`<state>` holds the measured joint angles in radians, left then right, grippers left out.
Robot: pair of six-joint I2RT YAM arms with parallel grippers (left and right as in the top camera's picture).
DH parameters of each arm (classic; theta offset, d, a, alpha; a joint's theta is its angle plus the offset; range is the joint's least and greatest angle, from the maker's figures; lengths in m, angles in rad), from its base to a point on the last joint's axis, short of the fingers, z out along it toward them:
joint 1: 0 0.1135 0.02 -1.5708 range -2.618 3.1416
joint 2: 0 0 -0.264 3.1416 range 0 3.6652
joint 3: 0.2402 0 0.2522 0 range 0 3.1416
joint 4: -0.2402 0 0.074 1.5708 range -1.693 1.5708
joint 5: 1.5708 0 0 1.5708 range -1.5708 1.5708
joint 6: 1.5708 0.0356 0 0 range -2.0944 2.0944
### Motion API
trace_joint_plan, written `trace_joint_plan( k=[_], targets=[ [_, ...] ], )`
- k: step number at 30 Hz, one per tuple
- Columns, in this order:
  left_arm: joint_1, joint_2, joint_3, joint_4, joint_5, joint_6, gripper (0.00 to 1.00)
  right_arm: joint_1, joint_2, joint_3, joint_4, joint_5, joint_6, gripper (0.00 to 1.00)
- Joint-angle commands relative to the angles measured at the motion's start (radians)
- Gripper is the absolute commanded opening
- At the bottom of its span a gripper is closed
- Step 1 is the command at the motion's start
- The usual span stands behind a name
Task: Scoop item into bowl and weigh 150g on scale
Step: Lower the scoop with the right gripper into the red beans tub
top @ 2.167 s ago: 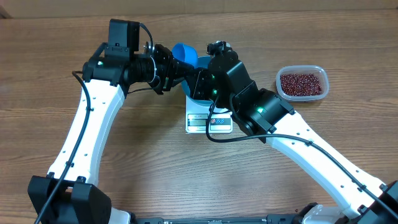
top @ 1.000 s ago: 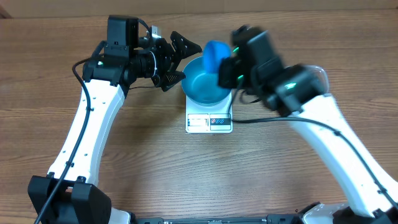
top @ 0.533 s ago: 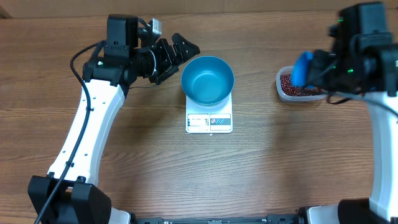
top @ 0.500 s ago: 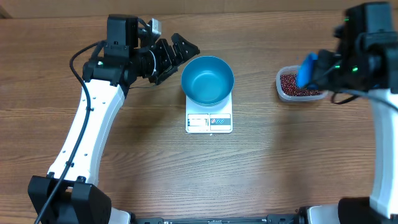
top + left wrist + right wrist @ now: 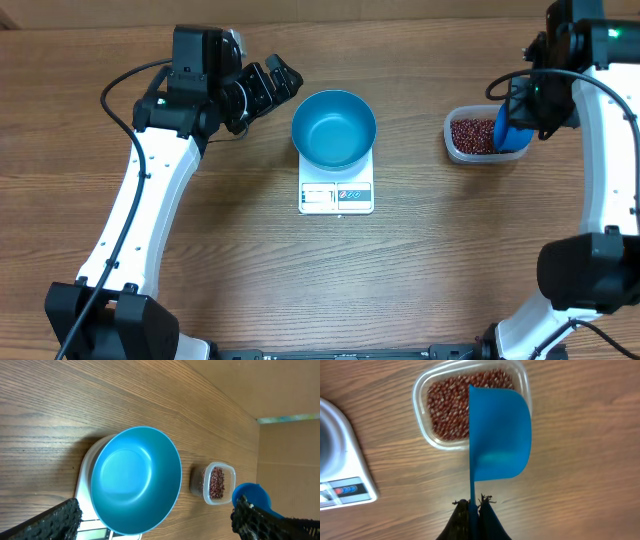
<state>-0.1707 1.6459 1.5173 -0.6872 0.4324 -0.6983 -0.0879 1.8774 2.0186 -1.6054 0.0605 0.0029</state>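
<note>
My right gripper will release the blue scoop in the clear tub [image 5: 502,135] [image 5: 493,402], on the side of the tub that is away from the scale. The scoop now hangs over the tub.
The bright blue bowl [image 5: 334,128] stands empty on the white scale [image 5: 336,197]. Dark red-brown beans, the item [image 5: 478,133], fill a clear tub [image 5: 452,140] at the right. My right gripper [image 5: 528,105] is shut on the handle of a small blue scoop [image 5: 508,130], which hangs over the tub's right side. In the right wrist view the gripper [image 5: 475,505] pinches the handle, and the scoop's cup [image 5: 500,435] covers part of the beans [image 5: 447,402]; no beans show in it. My left gripper [image 5: 272,85] is open, just left of the bowl [image 5: 137,477].
The scale's display and buttons [image 5: 336,196] face the front edge. The left wrist view shows the tub [image 5: 214,482] and scoop [image 5: 251,495] beyond the bowl, and a cardboard wall [image 5: 290,455] at the far side. Bare wooden tabletop [image 5: 420,270] surrounds the scale.
My right arm swung the scoop from above the bowl over to the bean tub at the right. The left gripper drew back a little to the left, opening wide.
</note>
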Motion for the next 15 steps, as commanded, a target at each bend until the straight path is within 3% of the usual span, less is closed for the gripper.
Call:
trace_joint_plan(
  k=[1, 15],
  targets=[
    [-0.006, 0.002, 0.003, 0.000, -0.024, 0.026, 1.00, 0.005, 0.025, 0.010, 0.037, 0.055, -0.091, 0.04],
    [-0.006, 0.002, 0.003, 0.000, -0.024, 0.026, 1.00, 0.009, 0.148, 0.001, 0.064, 0.021, -0.203, 0.04]
  ],
)
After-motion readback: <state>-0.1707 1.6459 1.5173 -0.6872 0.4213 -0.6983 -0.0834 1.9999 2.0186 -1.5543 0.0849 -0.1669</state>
